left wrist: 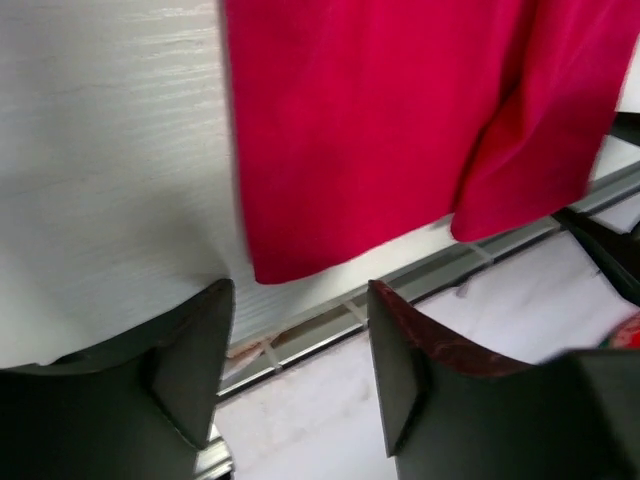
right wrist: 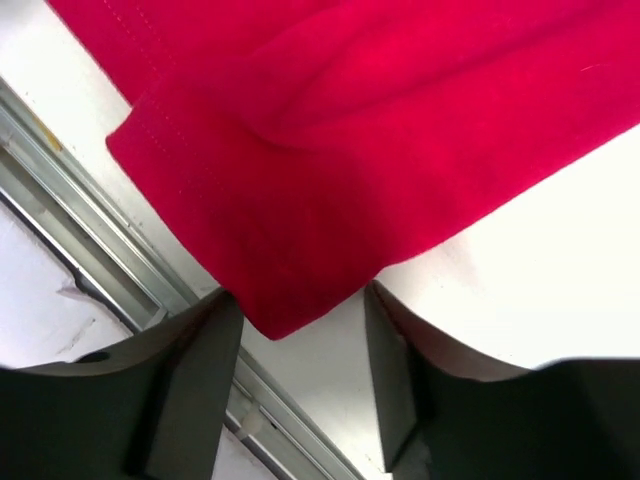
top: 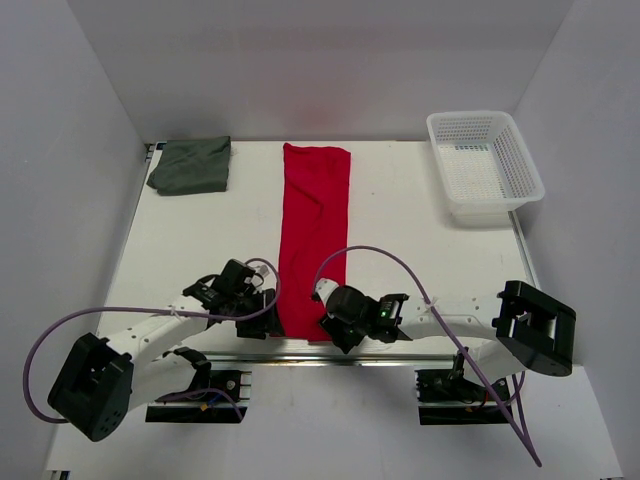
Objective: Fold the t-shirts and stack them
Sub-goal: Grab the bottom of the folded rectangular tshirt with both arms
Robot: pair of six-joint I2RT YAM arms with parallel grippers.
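Note:
The near corner of the red t-shirt barely reaches my left gripper's fingertips. Next, my left gripper moves farther in and pinches the near hem (left wrist: 345,250) before folding.
The red t-shirt (top: 313,235) lies as a long narrow strip down the middle of the table, from the far edge to the near edge. The dark grey-green t-shirt (top: 191,165) lies folded at the far left corner. My left gripper (top: 268,312) is open at the strip's near left corner; in the left wrist view the red t-shirt (left wrist: 390,120) lies just beyond the left gripper (left wrist: 300,360), untouched. My right gripper (top: 328,325) is open at the near right corner; in the right wrist view the red t-shirt's corner (right wrist: 300,240) reaches between the open right gripper (right wrist: 300,370).
A white mesh basket (top: 484,165) stands at the far right of the table. The table's metal front rail (top: 300,345) runs just below both grippers. Purple cables loop over both arms.

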